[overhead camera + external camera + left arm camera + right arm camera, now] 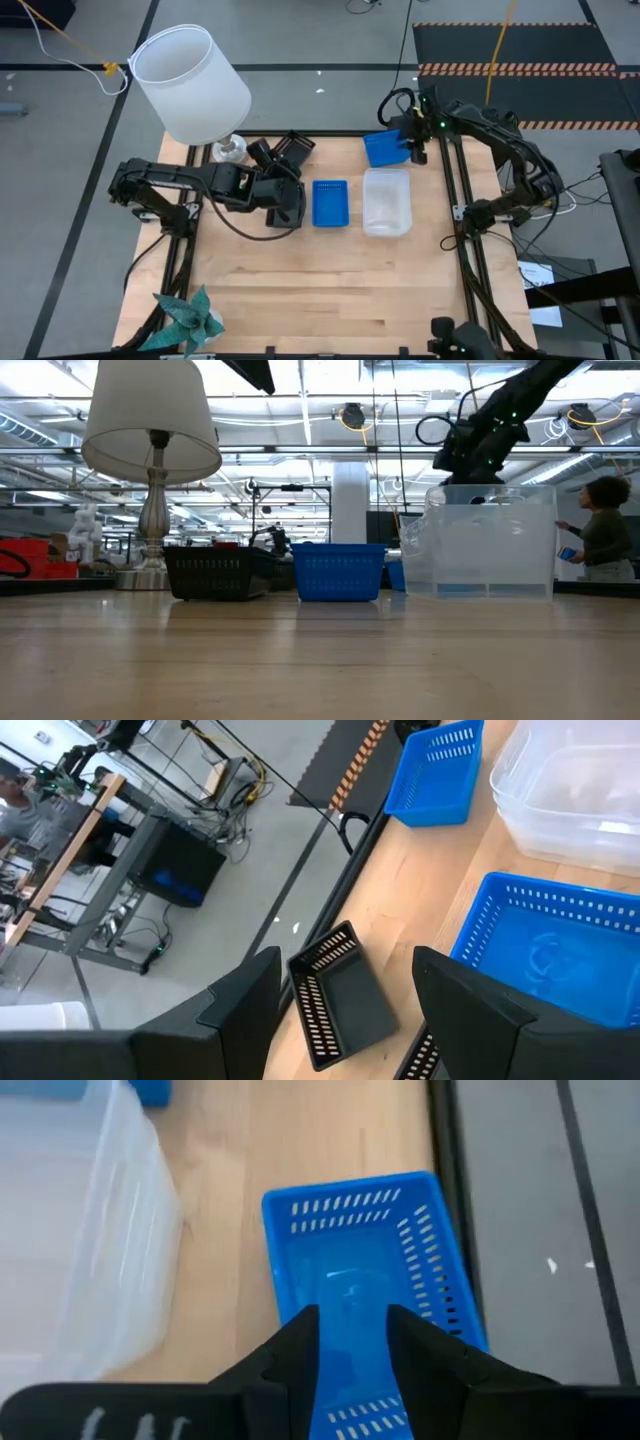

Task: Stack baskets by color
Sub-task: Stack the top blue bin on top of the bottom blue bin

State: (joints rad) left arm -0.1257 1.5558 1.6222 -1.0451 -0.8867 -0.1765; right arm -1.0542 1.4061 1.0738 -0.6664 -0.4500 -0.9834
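Note:
The far blue basket has a side that faces the clear baskets, and along that side my right gripper will close on the near rim [397,162] [282,1310] of this basket.
Black, blue and clear baskets lie along the far half of the table. One black basket [340,1000] lies askew at the far edge, and my left gripper [345,1020] hovers open above it, a finger on each side. Another black basket [285,212] sits beside that arm. A blue basket [330,203] rests flat at the middle, next to stacked clear baskets [387,200]. A second blue basket [370,1280] sits at the far right. My right gripper [350,1345] hangs partly open over its right end, with no contact showing.
A lamp with a white shade [190,85] stands at the far left corner, close to the left arm. A teal-leaved potted plant [190,318] stands at the near left corner. A person [605,530] stands in the room beyond the table. Bare wood fills the near half.

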